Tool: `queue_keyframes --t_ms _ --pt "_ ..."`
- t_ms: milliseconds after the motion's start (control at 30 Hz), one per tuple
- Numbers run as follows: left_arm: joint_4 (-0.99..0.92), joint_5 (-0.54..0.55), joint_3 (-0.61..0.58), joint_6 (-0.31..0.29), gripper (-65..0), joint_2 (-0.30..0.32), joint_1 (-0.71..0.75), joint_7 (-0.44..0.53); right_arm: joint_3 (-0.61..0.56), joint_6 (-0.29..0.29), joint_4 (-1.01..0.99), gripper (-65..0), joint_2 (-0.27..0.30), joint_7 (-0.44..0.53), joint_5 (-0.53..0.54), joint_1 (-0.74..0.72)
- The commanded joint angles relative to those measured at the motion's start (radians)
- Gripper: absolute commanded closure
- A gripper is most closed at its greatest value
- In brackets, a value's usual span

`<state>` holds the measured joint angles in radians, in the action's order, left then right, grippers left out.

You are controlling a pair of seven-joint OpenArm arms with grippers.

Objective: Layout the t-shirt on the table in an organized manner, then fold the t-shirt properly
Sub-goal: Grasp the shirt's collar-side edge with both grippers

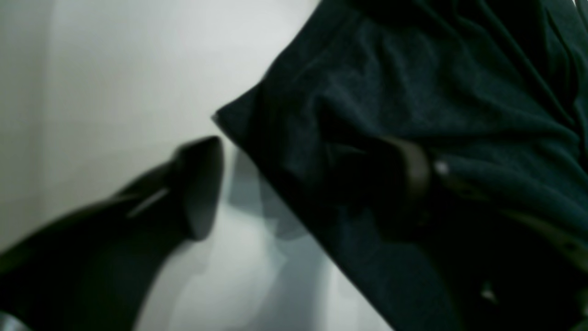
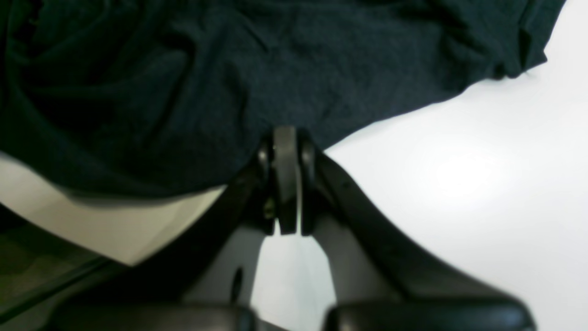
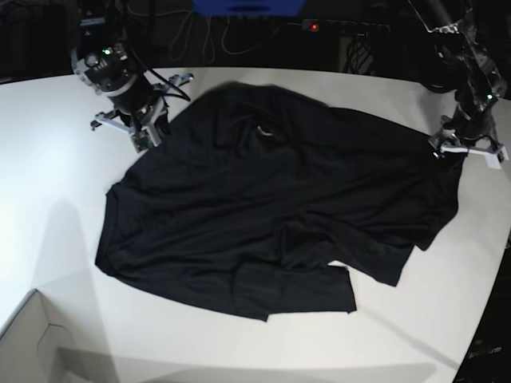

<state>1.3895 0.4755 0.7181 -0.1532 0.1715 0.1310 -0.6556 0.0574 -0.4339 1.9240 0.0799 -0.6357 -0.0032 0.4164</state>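
Note:
My left gripper is to grab the t-shirt's near corner [image 3: 453,164] and lift the t-shirt high with my right gripper before folding, as the t-shirt's far edge lies crumpled.
The black t-shirt [image 3: 271,207] lies spread and wrinkled across the white table [image 3: 48,175]. At its near right corner my right gripper [image 3: 148,136] is shut, and in the right wrist view its fingertips [image 2: 285,138] are at the hem of the t-shirt [image 2: 229,69]. My left gripper [image 3: 449,148] stands at the shirt's near left edge. In the left wrist view the left gripper [image 1: 305,184] is open. One finger [image 1: 200,184] is over bare table [image 1: 138,82]; the other [image 1: 409,179] is against the t-shirt [image 1: 413,92], whose corner lies between them.
A pale box corner [image 3: 36,343] sits at the table's front right. Cables and a blue object [image 3: 247,6] run along the dark back edge. The table's curved edge [image 3: 499,263] passes close to the left arm on the left.

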Motion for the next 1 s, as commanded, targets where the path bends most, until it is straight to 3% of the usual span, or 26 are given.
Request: queue_keyframes --t_ms 0,200,500,600,667,733,867,967 --pt "0.020 0.007 0.007 -0.001 -53.1 0.015 -0.006 0.012 0.000 -0.006 0.016 0.0 0.002 0.018 0.006 0.002" --pt "0.003 0.001 0.007 -0.001 -58.7 0.018 -0.012 0.012 0.000 -0.006 0.019 0.0 0.002 0.021 0.006 0.023" --pt "-0.098 -0.001 -0.001 -0.001 -58.5 0.016 -0.075 0.012 -0.001 -0.006 0.022 0.0 -0.001 0.020 0.006 0.046" --pt "-0.121 -0.001 -0.002 -0.003 -56.9 0.018 -0.089 0.012 -0.058 -0.006 0.022 0.0 0.004 0.020 0.006 0.051" --pt "-0.134 -0.001 -0.002 -0.010 -51.2 0.018 -0.101 0.012 -0.090 -0.006 0.022 0.0 0.005 0.020 0.006 0.051" --pt "-0.155 -0.001 -0.002 -0.069 -41.0 0.020 -0.104 0.012 -0.113 -0.006 0.022 -0.6 0.004 0.020 0.006 0.052" --pt "-0.201 -0.001 -0.001 -0.165 -13.4 0.020 -0.130 0.012 -0.172 -0.006 0.022 -10.6 0.005 0.018 0.006 0.052" --pt "-0.215 -0.001 -0.001 -0.168 0.0 0.020 -0.130 0.012 -0.186 -0.006 0.022 -18.4 0.007 0.018 0.006 0.052"
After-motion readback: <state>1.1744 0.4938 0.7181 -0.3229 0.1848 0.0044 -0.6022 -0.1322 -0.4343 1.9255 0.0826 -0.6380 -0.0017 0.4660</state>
